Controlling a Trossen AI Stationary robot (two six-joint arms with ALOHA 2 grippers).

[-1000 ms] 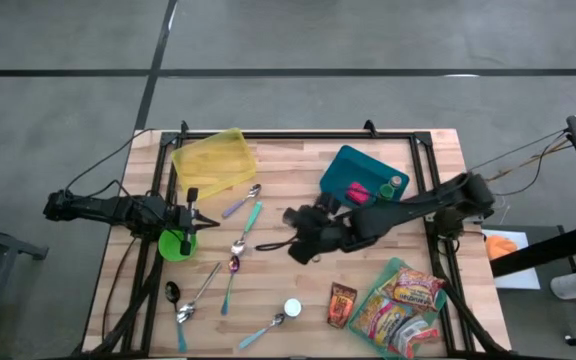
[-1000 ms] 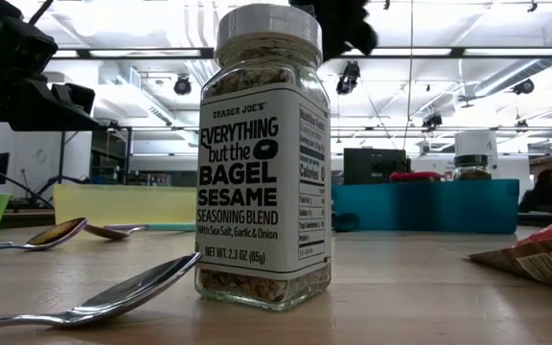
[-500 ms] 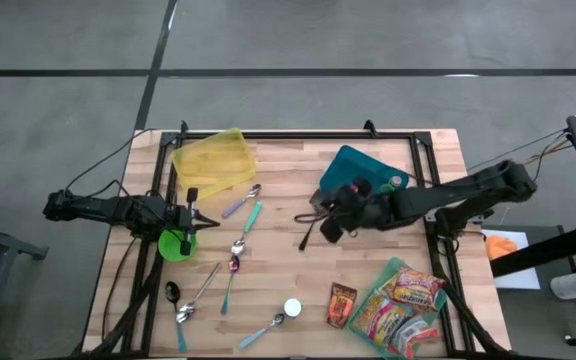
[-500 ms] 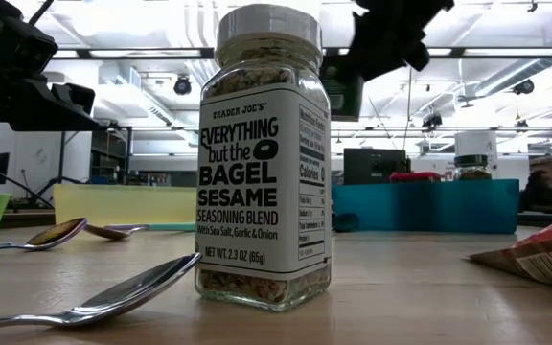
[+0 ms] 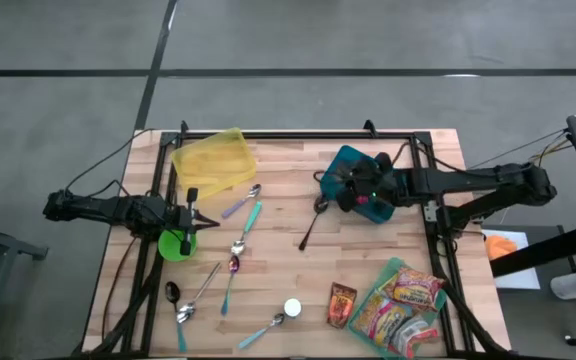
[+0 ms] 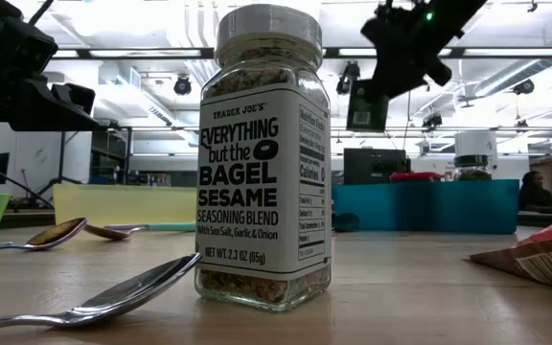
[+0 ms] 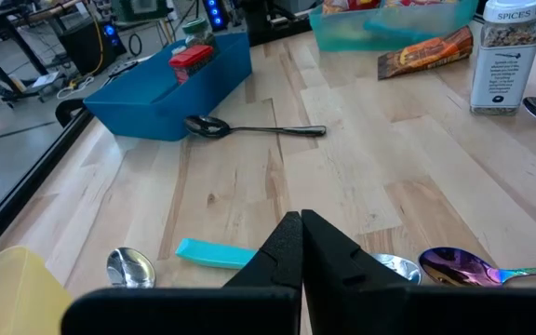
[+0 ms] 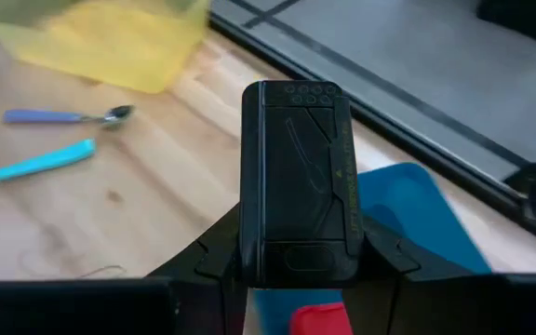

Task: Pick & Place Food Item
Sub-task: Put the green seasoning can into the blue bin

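I need to use my right gripper to release the green seasoning can inside the blue bin (image 5: 371, 180), in the open space beside the red item and the jar with the green cap. The can now hangs high above that bin.
A green rectangular seasoning can with a black lid is held in my right gripper (image 5: 348, 188), which hovers over the blue bin (image 5: 346, 160) at the table's far right. The low view shows the can (image 6: 365, 103) hanging high in the air under that gripper. A red item (image 5: 383, 190) and a green-capped jar (image 5: 396, 183) sit in the bin. My left gripper (image 7: 301, 221) rests shut and empty at the table's left edge, above the green bowl (image 5: 176, 244). My right gripper pinches the green can between its two fingers (image 8: 214, 253), on two opposite sides of the can near its black lid. The fingers slant downward. The can is lifted clear of table and bin, its free end sticking out beyond the fingertips.
A spice jar (image 6: 262, 153) stands near the front edge (image 5: 292, 308). A black spoon (image 5: 308, 226) lies beside the blue bin, and several spoons lie left of centre. A yellow bin (image 5: 213, 160) sits at the far left. A tub of snack packets (image 5: 403, 300) is at the near right.
My right gripper has carried the green can from the middle of the table toward the far right, ending over the blue bin, and has rolled a little. The can stays clear of the table throughout.
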